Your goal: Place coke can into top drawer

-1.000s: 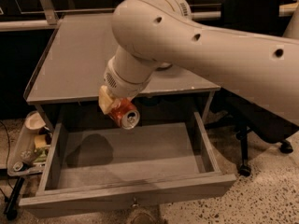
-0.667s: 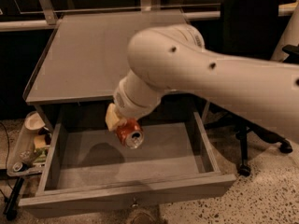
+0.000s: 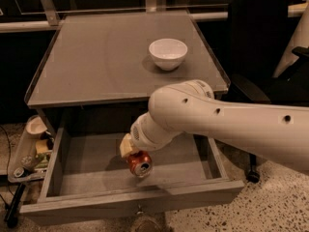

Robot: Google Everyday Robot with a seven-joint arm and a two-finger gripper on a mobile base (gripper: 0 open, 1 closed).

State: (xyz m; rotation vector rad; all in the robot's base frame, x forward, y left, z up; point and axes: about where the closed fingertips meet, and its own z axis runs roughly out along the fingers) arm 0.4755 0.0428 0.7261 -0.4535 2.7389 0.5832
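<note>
My gripper is holding the coke can, and it will let go of it on the drawer's bottom near the middle [image 3: 138, 164], straight behind the front knob.
The grey top drawer [image 3: 77, 178] stands pulled open below the cabinet top, with a small knob [image 3: 140, 210] at its front centre. My gripper [image 3: 131, 152] reaches down into the drawer from the right and is shut on the red coke can [image 3: 139, 164]. The can lies tilted, its silver end facing the front, low in the drawer near the middle of its floor. I cannot tell whether the can touches the floor.
A white bowl [image 3: 167, 53] sits on the flat cabinet top [image 3: 96, 62]. A black office chair [image 3: 260, 47] stands at the right. A low tray with clutter [image 3: 29, 149] sits on the floor at the left. My white arm [image 3: 231, 124] spans the drawer's right side.
My arm has swung down and to the right, uncovering the bowl and cabinet top. The gripper has lowered the coke can deeper into the drawer.
</note>
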